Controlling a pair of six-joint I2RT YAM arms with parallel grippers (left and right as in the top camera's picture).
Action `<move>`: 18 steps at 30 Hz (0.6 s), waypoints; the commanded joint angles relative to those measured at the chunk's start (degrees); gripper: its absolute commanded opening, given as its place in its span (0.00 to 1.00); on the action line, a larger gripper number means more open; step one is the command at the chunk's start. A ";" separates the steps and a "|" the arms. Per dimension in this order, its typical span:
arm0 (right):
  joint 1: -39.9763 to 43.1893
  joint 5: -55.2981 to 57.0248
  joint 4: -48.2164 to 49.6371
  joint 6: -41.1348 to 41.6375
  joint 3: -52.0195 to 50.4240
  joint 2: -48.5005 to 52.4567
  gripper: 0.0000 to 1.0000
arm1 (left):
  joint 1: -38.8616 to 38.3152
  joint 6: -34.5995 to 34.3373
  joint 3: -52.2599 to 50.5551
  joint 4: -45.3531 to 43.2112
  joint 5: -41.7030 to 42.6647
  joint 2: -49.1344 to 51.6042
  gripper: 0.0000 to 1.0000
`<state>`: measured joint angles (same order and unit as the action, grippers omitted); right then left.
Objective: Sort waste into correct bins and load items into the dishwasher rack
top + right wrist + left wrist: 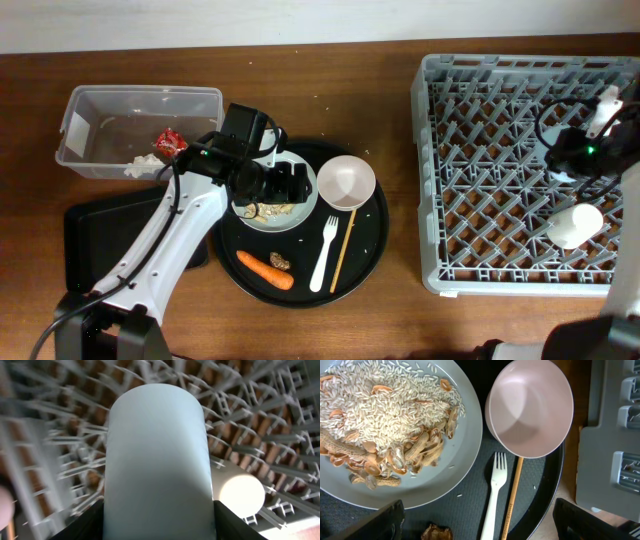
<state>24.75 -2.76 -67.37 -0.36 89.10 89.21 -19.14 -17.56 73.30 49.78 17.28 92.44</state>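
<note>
I should move my left gripper next to the white plate's rim (313, 205) (478, 449) beside the white fork's teeth and close it there.
My left gripper (275, 182) (479, 522) is open and empty, hovering over the white plate (252, 218) (467, 440) of rice-like food scraps (385, 405) on the round black tray. Beside the plate lie the pink bowl (346, 183) (530, 407), white fork (325, 250) (495, 492), chopstick (343, 250) (513, 495), carrot (265, 269) and brown lump (281, 261) (436, 532). My right gripper (588, 148) (159, 522) is shut on the light-blue cup (157, 455) over the grey rack (500, 90) (260, 410). The white cup (575, 225) (241, 491) lies in the rack.
The clear tub (90, 105) at the back left holds the red wrapper (168, 143) and white tissue (140, 165). The shallow black rectangular tray (90, 235) sits at the front left, under my left arm. The round black tray (375, 235) is mid-table.
</note>
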 commanded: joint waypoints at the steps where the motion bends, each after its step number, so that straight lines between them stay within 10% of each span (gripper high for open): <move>1: 1.60 3.06 0.17 1.51 0.94 5.53 0.52 | 0.20 0.92 0.04 0.04 -0.79 -1.86 0.94; 4: 1.51 2.58 0.17 1.51 0.92 10.51 0.67 | 0.20 0.92 0.04 0.04 -0.79 -1.86 0.94; 5: 1.51 1.36 0.35 1.53 0.92 11.89 0.99 | 0.20 0.92 0.04 0.07 -0.76 -1.86 0.94; 13: 0.66 -12.79 -6.86 2.03 6.47 5.42 0.99 | 0.20 0.92 0.04 0.68 -0.63 -1.84 0.99; 18: -15.67 -18.25 -8.96 -2.84 6.43 -0.33 0.99 | 0.20 0.87 0.04 1.57 -5.86 -1.84 0.99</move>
<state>16.78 -17.63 -76.29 -0.99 94.83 89.41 -19.14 -17.39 73.30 50.39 15.22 92.36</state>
